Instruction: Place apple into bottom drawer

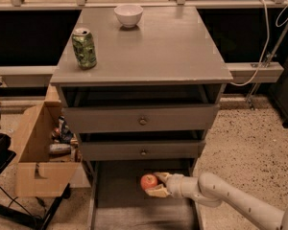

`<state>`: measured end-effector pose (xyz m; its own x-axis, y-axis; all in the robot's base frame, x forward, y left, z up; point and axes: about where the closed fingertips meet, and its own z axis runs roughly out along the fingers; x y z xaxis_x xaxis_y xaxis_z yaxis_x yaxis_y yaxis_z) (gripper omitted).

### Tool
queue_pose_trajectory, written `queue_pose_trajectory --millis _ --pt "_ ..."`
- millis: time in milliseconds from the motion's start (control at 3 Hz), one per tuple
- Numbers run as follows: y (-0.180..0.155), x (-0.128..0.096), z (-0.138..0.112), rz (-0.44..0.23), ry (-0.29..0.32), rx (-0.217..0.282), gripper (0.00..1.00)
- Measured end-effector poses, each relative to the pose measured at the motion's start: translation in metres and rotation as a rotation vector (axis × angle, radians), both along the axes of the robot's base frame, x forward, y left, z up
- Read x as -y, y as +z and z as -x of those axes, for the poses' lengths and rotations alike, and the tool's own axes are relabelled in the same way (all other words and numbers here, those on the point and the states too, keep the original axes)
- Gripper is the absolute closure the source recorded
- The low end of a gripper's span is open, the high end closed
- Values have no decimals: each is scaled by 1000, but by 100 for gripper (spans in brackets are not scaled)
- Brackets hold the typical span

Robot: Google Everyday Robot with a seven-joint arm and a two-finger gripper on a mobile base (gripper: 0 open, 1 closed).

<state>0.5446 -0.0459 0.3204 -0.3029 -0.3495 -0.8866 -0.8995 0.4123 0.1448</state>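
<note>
I need to release the apple from my gripper on the bottom drawer's inside (138, 189), roughly below the knob of the middle drawer.
The small red-orange apple (148, 181) is held between the fingers of my gripper (154, 184), which is shut on it. The arm reaches in from the lower right. The apple hangs over the floor of the open bottom drawer (120, 195), the wide grey tray pulled out at the foot of the grey cabinet (144, 51). It sits just below the front of the middle drawer (143, 151), near the middle of the tray's width.
A green can (84, 47) and a white bowl (128, 15) stand on the cabinet top. An open cardboard box (38, 152) with clutter stands left of the cabinet. A black stand (0, 152) is at the far left. Speckled floor lies to the right.
</note>
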Motion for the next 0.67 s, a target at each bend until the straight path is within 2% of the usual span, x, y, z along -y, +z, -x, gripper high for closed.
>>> queue_pose_trajectory --millis 333,667 --pt "-40 -18 -8 39 28 14 100" --pt "-89 -31 -18 54 68 50 100"
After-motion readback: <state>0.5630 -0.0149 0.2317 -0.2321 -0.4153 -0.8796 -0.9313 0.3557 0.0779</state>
